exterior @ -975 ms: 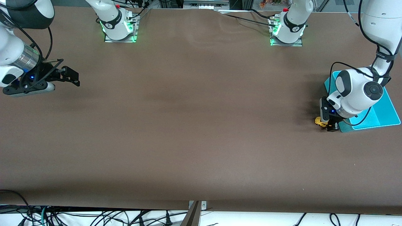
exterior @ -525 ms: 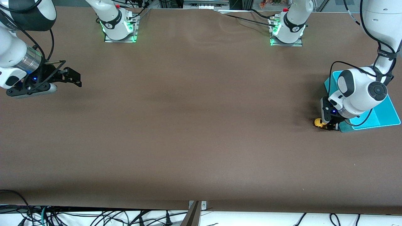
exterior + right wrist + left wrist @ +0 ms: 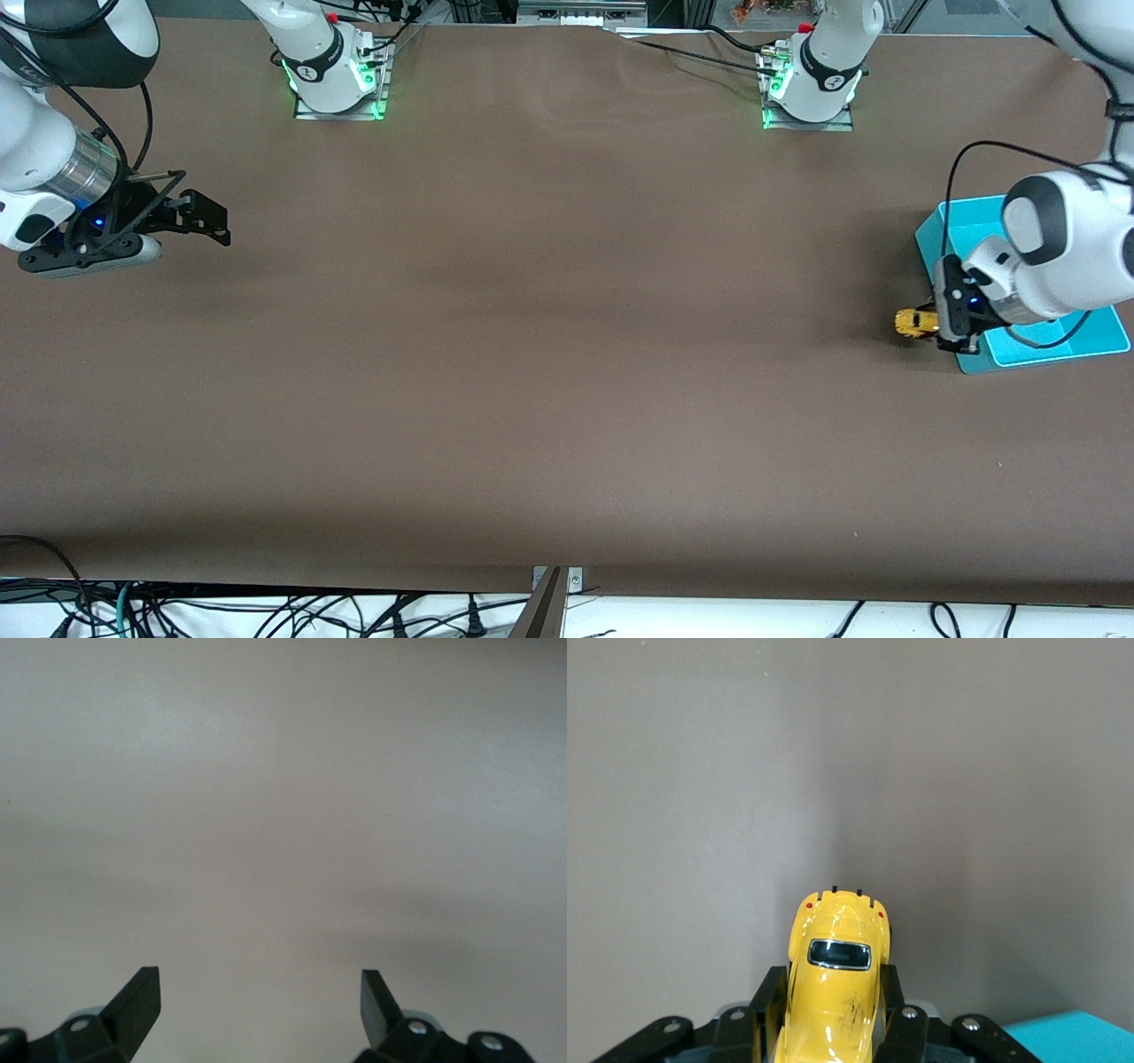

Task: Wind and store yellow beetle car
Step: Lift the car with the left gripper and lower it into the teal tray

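Observation:
My left gripper will let go of the yellow beetle car inside the blue tray (image 3: 992, 280), near the tray's side facing the open table. The car is now lifted just beside that tray.
The yellow beetle car (image 3: 915, 322) is clamped between the fingers of my left gripper (image 3: 932, 326), lifted off the brown table just beside the blue tray (image 3: 1094, 341) at the left arm's end. In the left wrist view the yellow beetle car (image 3: 837, 979) sits between the black fingers (image 3: 769, 1001), its dark window showing, above bare table. My right gripper (image 3: 208, 221) is open and empty, held above the table at the right arm's end; its fingertips (image 3: 142, 992) stand wide apart in the right wrist view.
The blue tray's corner shows in the left wrist view (image 3: 1072, 1036). The two arm bases (image 3: 335, 75) (image 3: 811, 84) stand at the table's edge farthest from the front camera. Cables hang below the table's near edge (image 3: 549, 576).
My left gripper has lifted the yellow car off the table and moved it up and toward the tray. The right arm has barely moved.

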Controlling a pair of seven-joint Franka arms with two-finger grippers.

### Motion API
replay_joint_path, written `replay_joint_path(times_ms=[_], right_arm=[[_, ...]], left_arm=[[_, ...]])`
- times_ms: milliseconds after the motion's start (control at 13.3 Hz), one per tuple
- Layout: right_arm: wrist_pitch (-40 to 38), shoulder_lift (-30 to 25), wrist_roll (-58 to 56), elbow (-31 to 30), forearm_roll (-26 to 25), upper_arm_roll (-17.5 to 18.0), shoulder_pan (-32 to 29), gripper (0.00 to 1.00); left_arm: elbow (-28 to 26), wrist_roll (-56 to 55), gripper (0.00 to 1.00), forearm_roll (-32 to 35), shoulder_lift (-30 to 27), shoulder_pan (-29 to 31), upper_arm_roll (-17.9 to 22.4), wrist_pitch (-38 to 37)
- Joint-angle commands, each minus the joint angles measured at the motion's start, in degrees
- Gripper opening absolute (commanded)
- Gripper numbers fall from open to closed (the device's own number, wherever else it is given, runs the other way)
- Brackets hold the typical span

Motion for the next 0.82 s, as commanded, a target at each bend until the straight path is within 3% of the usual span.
replay_joint_path(times_ms=[0, 300, 450, 750], right_arm=[[-0.16, 0.24, -0.48, 0.75, 0.59, -0.02, 0.04, 1.00], [-0.16, 0.24, -0.48, 0.66, 0.59, -0.02, 0.12, 1.00], [-0.16, 0.24, -0.48, 0.66, 0.59, -0.02, 0.12, 1.00], [-0.43, 0.15, -0.48, 0.66, 0.77, -0.02, 0.04, 1.00]], left_arm=[[0.72, 4.76, 0.12, -0.62, -3.51, 5.65, 0.02, -7.06], [-0.06, 8.38, 0.12, 1.30, -2.99, 13.40, 0.46, -7.43], [-1.64, 8.38, 0.12, 2.01, -2.90, 13.68, 3.34, -6.12], [-7.17, 8.12, 0.12, 4.04, -0.01, 13.68, 6.26, 4.49]])
